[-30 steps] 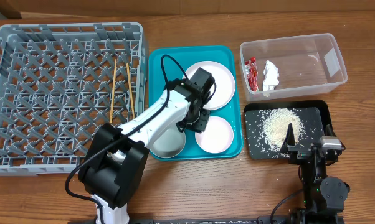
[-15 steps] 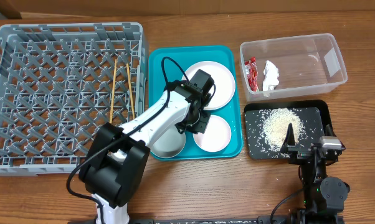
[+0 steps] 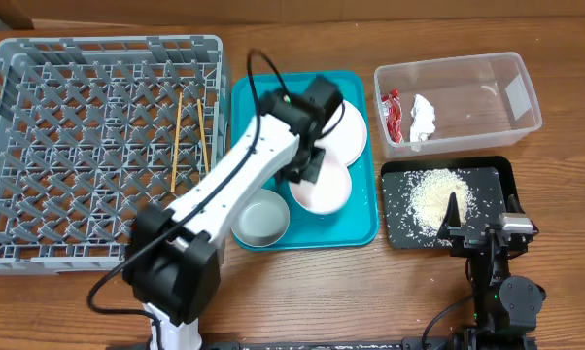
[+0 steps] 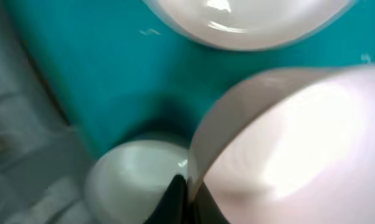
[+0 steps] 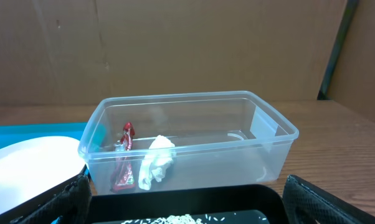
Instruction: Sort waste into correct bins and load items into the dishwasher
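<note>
My left gripper is going to let go of the pale pinkish bowl, which it holds above the teal tray now, setting it free among the grey dish rack's wires near the chopsticks [image 3: 164, 136].
My left gripper [image 3: 308, 167] is shut on the rim of the pale pinkish bowl [image 3: 324, 187] and holds it tilted above the teal tray [image 3: 246, 107]. The left wrist view shows the jaws [image 4: 189, 190] pinching the pinkish bowl's edge [image 4: 287, 137]. The large white plate [image 3: 349, 131] and the greyish-white bowl [image 3: 261, 219] lie in the teal tray. Chopsticks [image 3: 180, 136] lie in the grey dish rack [image 3: 40, 146]. The red wrapper [image 3: 392, 115] and the white tissue [image 3: 424, 117] lie in the clear tub [image 3: 511, 92]. My right gripper [image 3: 482, 219] is open and empty at the black tray [image 3: 497, 175]. The cup is out of view.
Loose rice [image 3: 436, 194] covers the black tray's floor. In the right wrist view the clear tub [image 5: 262, 134] stands just behind the black tray [image 5: 187, 196], with the wrapper [image 5: 122, 165] and the tissue [image 5: 155, 160] at its left end. Bare wooden table runs along the front.
My left gripper has lifted the pinkish bowl off the tray's front right and carried it up and toward the far side, tilting it. The right arm has not moved.
</note>
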